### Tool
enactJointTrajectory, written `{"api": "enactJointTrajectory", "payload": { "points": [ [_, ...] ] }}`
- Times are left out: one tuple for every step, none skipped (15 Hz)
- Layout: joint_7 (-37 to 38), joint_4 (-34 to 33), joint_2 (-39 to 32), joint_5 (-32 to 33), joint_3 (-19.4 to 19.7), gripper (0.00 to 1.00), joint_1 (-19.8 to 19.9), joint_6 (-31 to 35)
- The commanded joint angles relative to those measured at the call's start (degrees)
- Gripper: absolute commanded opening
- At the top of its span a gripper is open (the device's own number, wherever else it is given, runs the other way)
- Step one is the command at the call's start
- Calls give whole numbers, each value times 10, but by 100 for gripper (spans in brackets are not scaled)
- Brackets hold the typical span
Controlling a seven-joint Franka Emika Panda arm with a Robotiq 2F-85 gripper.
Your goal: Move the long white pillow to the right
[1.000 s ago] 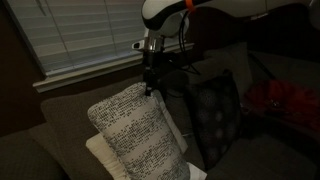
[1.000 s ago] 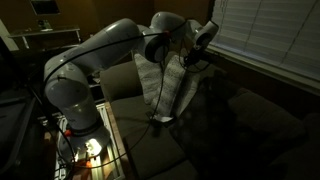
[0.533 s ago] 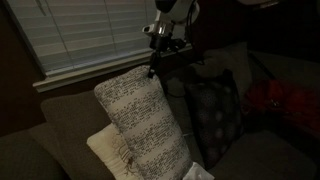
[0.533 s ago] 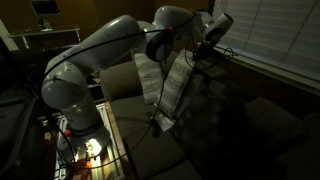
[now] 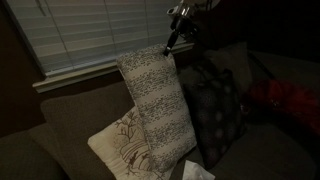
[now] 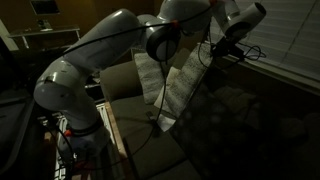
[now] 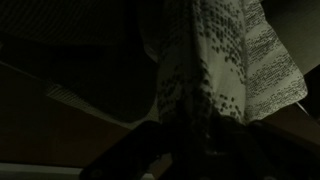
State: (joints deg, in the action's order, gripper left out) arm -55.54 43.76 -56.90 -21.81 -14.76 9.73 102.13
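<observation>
Next, my gripper releases the long white pillow against the upper part of the dark dotted pillow (image 5: 204, 75).
The long white pillow (image 5: 155, 100) is off-white with rows of dark flecks. It hangs upright over the sofa, held by its top corner. My gripper (image 5: 172, 42) is shut on that corner, just above the sofa back. In an exterior view the pillow (image 6: 185, 90) hangs down from the gripper (image 6: 210, 50). In the wrist view the flecked fabric (image 7: 225, 60) fills the upper right, and the jaws (image 7: 190, 150) are a dark shape at the bottom, closed around it.
A square cream pillow with a brown branch design (image 5: 122, 148) leans on the sofa at lower left of the long pillow. A dark dotted pillow (image 5: 215, 110) stands to its right. A red object (image 5: 285, 100) lies at the far right. Window blinds (image 5: 80, 35) are behind.
My gripper has moved to the right and up with the long pillow's top corner. The pillow swung upright and uncovered the cream branch pillow.
</observation>
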Motion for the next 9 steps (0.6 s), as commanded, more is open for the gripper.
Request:
{"api": "enactJointTrajectory", "payload": {
  "points": [
    [1,1,1,0,-1,22,-2,0],
    [3,3,1,0,-2,6,-4,0],
    [27,-15,-4,-15,-5,6,1,18],
    [47,-39,-6,-31,-8,6,19,10],
    [55,-49,-2,-34,-7,6,35,-2],
    [65,-41,7,-39,-6,6,48,-2],
    [76,-39,12,-42,-6,6,63,-2],
    [85,-39,15,-46,-5,6,81,-3],
    [96,-36,22,-50,-4,6,100,-6]
  ]
}}
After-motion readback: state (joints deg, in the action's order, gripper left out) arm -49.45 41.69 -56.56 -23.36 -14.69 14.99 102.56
